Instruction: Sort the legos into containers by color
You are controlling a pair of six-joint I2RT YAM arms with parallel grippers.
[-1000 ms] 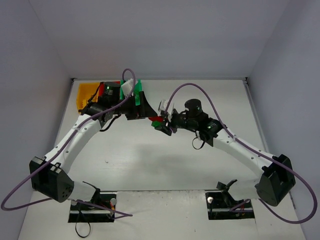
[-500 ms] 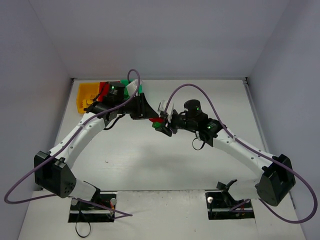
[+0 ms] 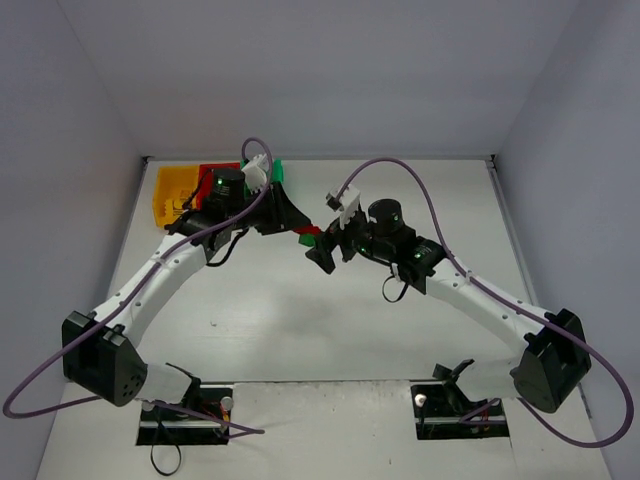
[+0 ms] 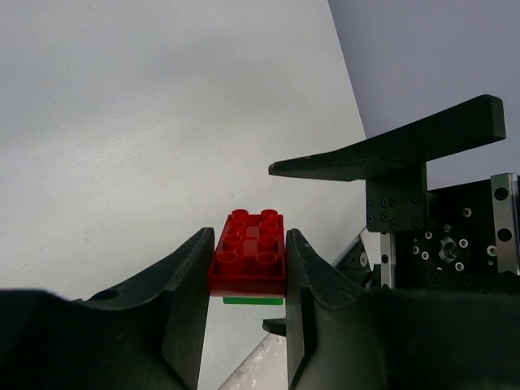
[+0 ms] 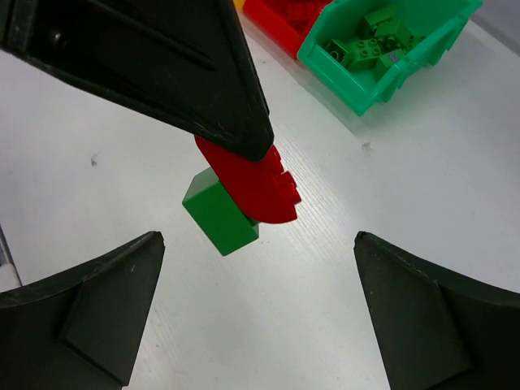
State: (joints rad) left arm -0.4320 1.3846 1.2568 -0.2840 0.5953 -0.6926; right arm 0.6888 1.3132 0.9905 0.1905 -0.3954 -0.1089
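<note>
Next, I grip the green brick (image 3: pixel 307 240) with my right gripper and pull it off before sorting both, because the green lego is stuck under the red lego in my left gripper.
A red lego (image 4: pixel 248 252) with a green lego (image 4: pixel 253 300) stuck under it hangs above the table, and my left gripper (image 4: pixel 249 244) is shut on the red one. From the right wrist the same clump shows as a red brick (image 5: pixel 256 183) over a green brick (image 5: pixel 218 213), held off the table under the left gripper's dark finger (image 5: pixel 162 65). My right gripper (image 5: pixel 258 325) stands wide open just beyond the clump, touching nothing. In the top view both grippers meet at mid-table, left (image 3: pixel 295 228) and right (image 3: pixel 328 242). The yellow (image 3: pixel 172 190), red (image 3: pixel 212 172) and green (image 3: pixel 277 170) containers sit at the back left.
The green bin (image 5: pixel 382 49) holds several green bricks and the red bin (image 5: pixel 280 20) beside it holds red ones. White walls close in the table on three sides. Purple cables loop over both arms.
My left gripper edged in at the clump and shut on its red brick. My right gripper, which held the clump, has opened wide and let go.
</note>
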